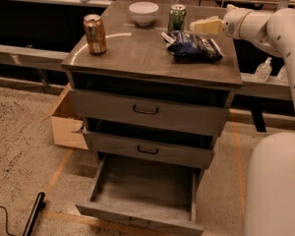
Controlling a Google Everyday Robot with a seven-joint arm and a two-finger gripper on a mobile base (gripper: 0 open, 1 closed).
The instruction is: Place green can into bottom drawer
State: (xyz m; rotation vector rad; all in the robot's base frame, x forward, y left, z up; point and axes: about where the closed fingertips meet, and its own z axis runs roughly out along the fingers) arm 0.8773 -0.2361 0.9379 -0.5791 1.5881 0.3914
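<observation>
I need to next close my gripper on the middle of the green can (pixel 177 17), beside the white bowl.
The green can (pixel 176 18) stands upright at the back of the cabinet top (pixel 137 53), just right of a white bowl. My gripper (pixel 200 25) reaches in from the right at can height, its pale fingers a short way right of the can and apart from it, holding nothing. The bottom drawer (pixel 142 188) is pulled out and its grey floor is bare.
A gold-brown can (pixel 95 34) stands at the left of the top. A white bowl (pixel 143 13) sits at the back. A dark blue snack bag (pixel 191 45) lies just in front of the green can. A cardboard box (pixel 66 119) sits left of the cabinet. My white arm (pixel 275 186) fills the lower right.
</observation>
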